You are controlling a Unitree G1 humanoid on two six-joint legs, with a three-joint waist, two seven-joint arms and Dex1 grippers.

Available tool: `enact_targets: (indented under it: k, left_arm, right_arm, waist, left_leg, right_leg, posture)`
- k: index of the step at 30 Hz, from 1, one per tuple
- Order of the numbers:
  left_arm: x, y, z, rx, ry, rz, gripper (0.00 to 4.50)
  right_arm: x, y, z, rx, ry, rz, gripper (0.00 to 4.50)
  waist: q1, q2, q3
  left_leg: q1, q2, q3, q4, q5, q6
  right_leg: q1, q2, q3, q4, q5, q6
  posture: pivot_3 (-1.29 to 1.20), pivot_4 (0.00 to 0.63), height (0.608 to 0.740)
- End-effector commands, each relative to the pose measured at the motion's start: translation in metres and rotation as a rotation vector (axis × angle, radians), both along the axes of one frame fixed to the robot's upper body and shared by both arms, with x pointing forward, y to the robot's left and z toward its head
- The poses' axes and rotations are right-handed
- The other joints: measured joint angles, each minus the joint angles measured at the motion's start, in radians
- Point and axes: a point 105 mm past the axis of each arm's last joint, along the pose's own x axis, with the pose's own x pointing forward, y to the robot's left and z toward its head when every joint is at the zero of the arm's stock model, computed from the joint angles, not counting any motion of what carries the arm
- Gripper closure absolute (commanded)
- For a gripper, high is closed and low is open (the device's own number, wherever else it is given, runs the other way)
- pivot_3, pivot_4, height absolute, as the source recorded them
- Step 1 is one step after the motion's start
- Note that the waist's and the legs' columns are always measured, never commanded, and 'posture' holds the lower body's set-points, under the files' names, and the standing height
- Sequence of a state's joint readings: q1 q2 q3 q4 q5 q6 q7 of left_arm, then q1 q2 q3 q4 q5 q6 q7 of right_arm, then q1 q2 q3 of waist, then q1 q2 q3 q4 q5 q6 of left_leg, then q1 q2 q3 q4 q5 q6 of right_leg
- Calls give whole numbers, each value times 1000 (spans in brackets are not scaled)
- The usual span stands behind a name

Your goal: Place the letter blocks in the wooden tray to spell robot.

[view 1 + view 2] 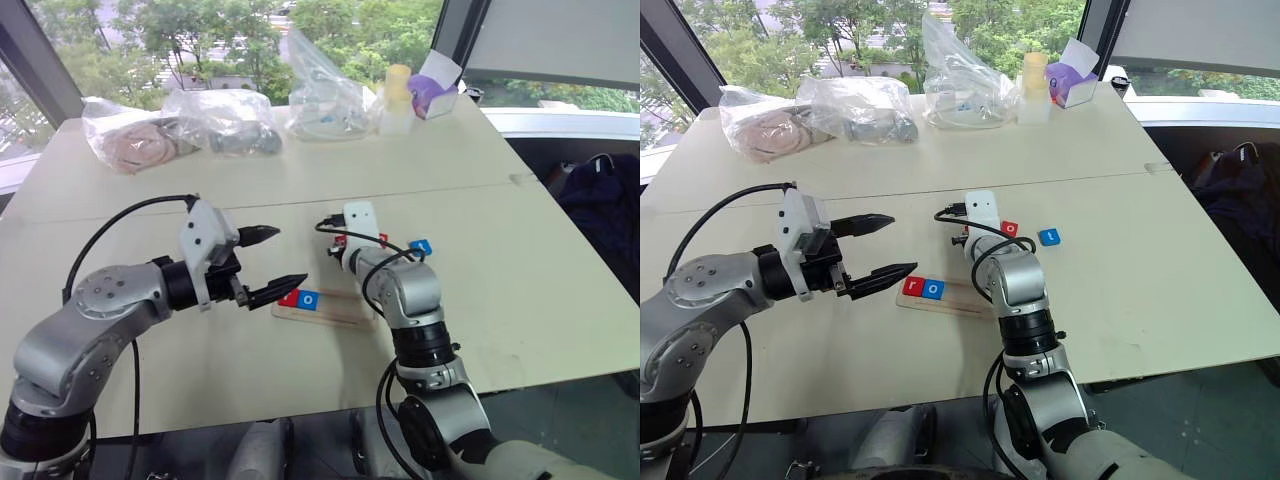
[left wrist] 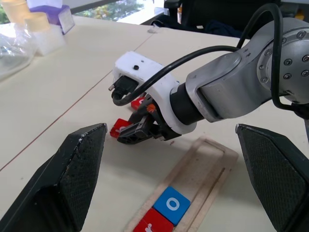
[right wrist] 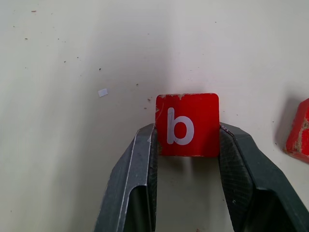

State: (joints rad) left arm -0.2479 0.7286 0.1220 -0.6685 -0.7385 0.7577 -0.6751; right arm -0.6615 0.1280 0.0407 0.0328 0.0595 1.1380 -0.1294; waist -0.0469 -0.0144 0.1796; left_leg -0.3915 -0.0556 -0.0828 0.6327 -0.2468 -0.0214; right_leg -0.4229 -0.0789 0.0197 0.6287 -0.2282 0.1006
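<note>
My right gripper covers the side of the b block that must meet the blue o. Next, I put the block down beside the tray and take its other sides (image 3: 188,96).
In the right wrist view my right gripper (image 3: 188,129) is shut on a red letter block marked b (image 3: 187,123), which lies flat on the table just beyond the wooden tray (image 1: 345,312). At the tray's left end sit a red r block (image 1: 289,297) and a blue o block (image 1: 309,298), side by side. Another red block (image 1: 1009,228) and a blue block (image 1: 421,246) lie on the table behind the tray, to the right. My left gripper (image 1: 288,257) hangs open and empty above the table, just left of the tray.
Clear plastic bags (image 1: 180,125) with contents, a stack of cups (image 1: 397,95) and a purple box (image 1: 435,92) line the table's far edge. A dark bag (image 1: 600,200) sits off the table to the right. A seam crosses the tabletop behind the blocks.
</note>
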Motion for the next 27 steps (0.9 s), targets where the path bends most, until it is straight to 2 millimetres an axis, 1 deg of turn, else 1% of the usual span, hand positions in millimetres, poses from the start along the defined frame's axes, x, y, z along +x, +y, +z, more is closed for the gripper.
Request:
enact_targets:
  k: [1,4,6,7,8,10,12,13,14,16,18,20,25,27]
  left_arm:
    - [-10,-8,2,-1,-10,-48,0]
    - [-15,-10,-6,5,20,-71,0]
    - [-23,-10,-17,28,60,-94,0]
    - [-26,-10,-21,29,81,-105,0]
    - [-28,-9,-23,29,93,-111,0]
    - [-31,-8,-24,25,102,-116,0]
    - [-36,-10,-32,40,123,-136,0]
    - [-37,-11,-34,45,127,-144,0]
    - [-38,-11,-35,49,128,-148,0]
    - [-38,-11,-35,45,126,-148,0]
    - [-36,-16,-35,31,122,-162,0]
    - [-36,-18,-35,29,120,-171,0]
    - [-37,-21,-36,26,120,-179,0]
    - [-36,-22,-36,25,119,-179,0]
  right_arm:
    - [-15,1,-7,-2,63,115,3366]
    - [-26,-11,5,9,65,158,3366]
    - [-46,-30,23,48,72,213,3366]
    - [-56,-43,29,54,59,226,3366]
    - [-63,-52,31,53,48,235,3366]
    - [-71,-59,31,49,37,248,3366]
    - [-89,-86,24,28,41,207,3366]
    - [-96,-95,21,19,43,190,3366]
    - [-101,-99,20,14,43,180,3366]
    - [-106,-100,18,19,47,176,3366]
    - [-117,-104,7,30,86,158,3366]
    - [-124,-105,0,33,107,144,3366]
    - [-126,-109,0,28,110,115,3366]
    - [-126,-109,1,27,111,127,2331]
  waist:
    - [2,0,0]
    - [5,0,0]
    - [6,1,1]
    - [8,1,1]
    - [12,2,2]
    - [14,1,2]
    - [15,1,2]
    - [16,1,2]
    - [19,2,2]
    - [15,1,4]
    - [15,1,4]
    - [25,1,4]
    - [33,1,4]
    - [34,1,4]
  left_leg:
    - [0,0,0,0,0,0]
    - [0,0,0,-1,0,0]
    - [-1,0,0,-2,0,0]
    - [-2,0,0,-2,0,0]
    - [-3,0,0,-2,0,0]
    - [-5,-1,-1,-2,0,0]
    - [-6,0,-1,-2,0,0]
    - [-6,0,-1,-2,0,0]
    - [-6,0,-1,-3,0,0]
    - [-7,0,1,-2,0,0]
    - [-7,0,1,-2,0,0]
    - [-7,1,0,-1,0,0]
    - [-8,0,1,-1,0,0]
    - [-8,0,1,-1,0,0]
  right_leg:
    - [0,0,0,0,0,0]
    - [0,0,0,0,0,0]
    - [-1,-1,0,-1,-1,1]
    - [-1,-1,0,-1,-1,1]
    - [-2,-1,0,-2,-1,1]
    - [-2,-2,-1,-5,-2,0]
    - [-2,-2,-2,-9,-2,0]
    - [-1,-2,-2,-9,-2,-1]
    - [-1,-2,-2,-10,-3,0]
    - [-2,-2,-1,-11,-2,0]
    - [-2,-2,-1,-11,-2,-1]
    - [-1,-2,-2,-11,-2,-1]
    - [-1,-2,-1,-12,-2,-1]
    - [-1,-2,-1,-12,-2,-1]
  posture:
    - [0,150,740]
    - [0,150,740]
    - [0,150,740]
    - [0,150,740]
    - [0,150,740]
    - [0,150,740]
    - [0,150,740]
    - [0,150,740]
    - [0,150,740]
    - [0,150,740]
    - [0,150,740]
    - [0,150,740]
    - [0,150,740]
    - [0,150,740]
